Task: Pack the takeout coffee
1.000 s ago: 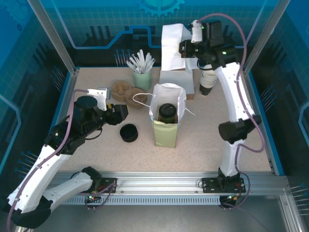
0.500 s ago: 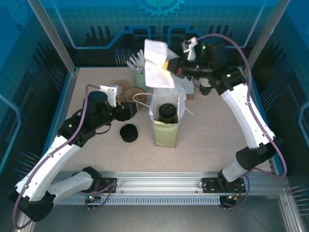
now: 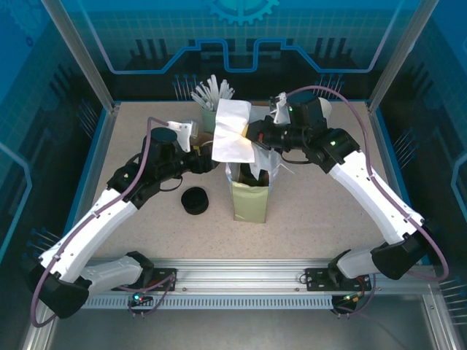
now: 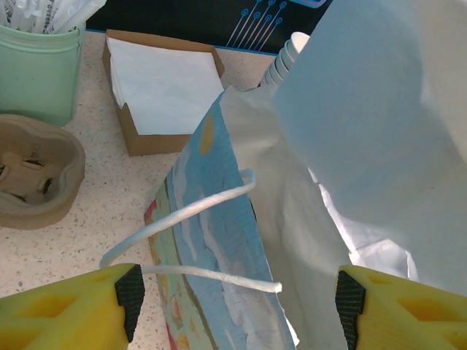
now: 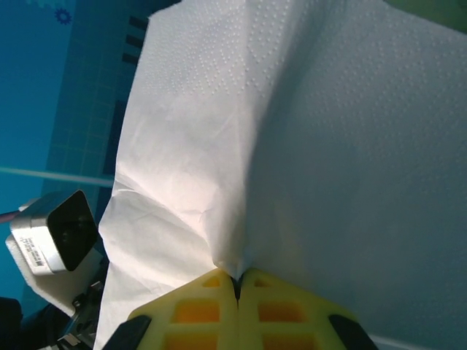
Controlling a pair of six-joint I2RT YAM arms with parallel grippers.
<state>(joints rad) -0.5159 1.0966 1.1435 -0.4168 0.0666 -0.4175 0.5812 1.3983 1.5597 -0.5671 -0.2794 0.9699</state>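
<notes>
Next, I set the white napkin into the opening of the pale green paper bag point(image 3: 263, 160), over the coffee, with my right gripper.
The takeout coffee point(image 3: 253, 177) stands inside the pale green paper bag point(image 3: 249, 200); a bit of its black lid shows under the napkin. My right gripper point(image 3: 252, 135) is shut on a white napkin point(image 3: 232, 133), which hangs just over the bag's mouth. In the right wrist view the gripper point(image 5: 237, 277) pinches the napkin point(image 5: 292, 131) at its fold. My left gripper point(image 3: 209, 162) is open at the bag's left rim. In the left wrist view the gripper point(image 4: 237, 306) straddles the bag's wall point(image 4: 211, 240) and string handle point(image 4: 190, 211).
A low black round piece point(image 3: 194, 200) lies left of the bag. At the back are a green cup of stirrers point(image 4: 40, 69), a napkin box point(image 4: 164, 91), a pulp carrier point(image 4: 33, 179) and a stack of white-rimmed cups point(image 4: 288, 58).
The right arm swung the napkin from the back of the table left and down to over the bag. The left gripper moved right, up to the bag's left rim.
</notes>
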